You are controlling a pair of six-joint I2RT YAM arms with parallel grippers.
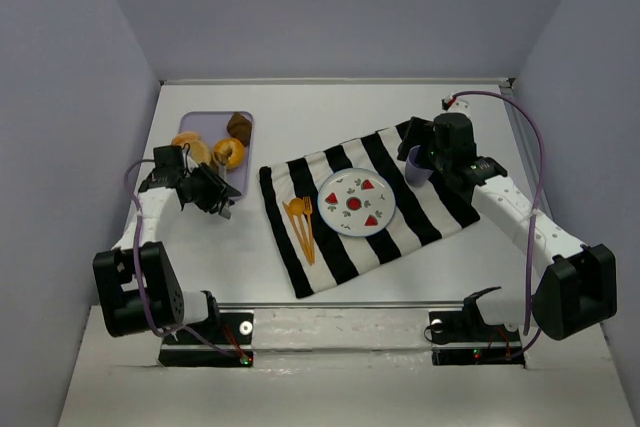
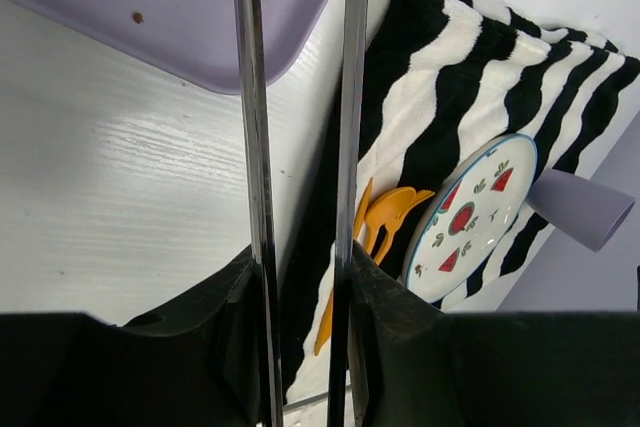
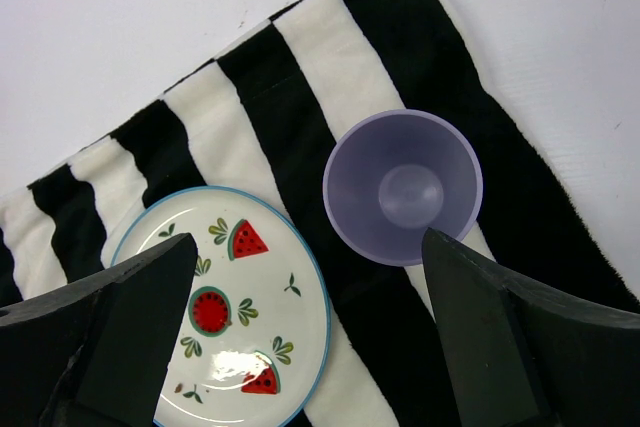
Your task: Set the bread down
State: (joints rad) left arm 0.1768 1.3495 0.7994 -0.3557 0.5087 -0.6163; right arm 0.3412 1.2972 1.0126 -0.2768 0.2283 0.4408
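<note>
I will use my left gripper to release the bread, which is now held above the lavender tray, from the tongs onto the middle of the watermelon-patterned plate (image 1: 354, 192) (image 2: 473, 201).
The bread (image 1: 229, 153), a glossy golden-orange ring, is held above the lavender tray (image 1: 243, 178) at the back left; the wrist views do not show it. My left gripper (image 1: 215, 195) (image 2: 300, 277) hovers just in front of the tray's near edge, shut on a pair of metal tongs (image 2: 255, 147). Their two blades run out almost parallel with a narrow gap and hold the bread at their tips. The watermelon-patterned plate (image 1: 356, 202) (image 2: 470, 222) (image 3: 230, 307) rests on the striped cloth (image 1: 330, 247). My right gripper (image 1: 418, 162) (image 3: 310, 242) stands open above the cloth, holding nothing.
A paler tan ring (image 1: 190, 147) and a dark brown lump (image 1: 239, 127) share the tray. An orange fork and spoon (image 1: 302, 222) (image 2: 390, 212) lie on the cloth left of the plate. A lavender cup (image 1: 416, 169) (image 3: 402, 187) stands upright under the right gripper.
</note>
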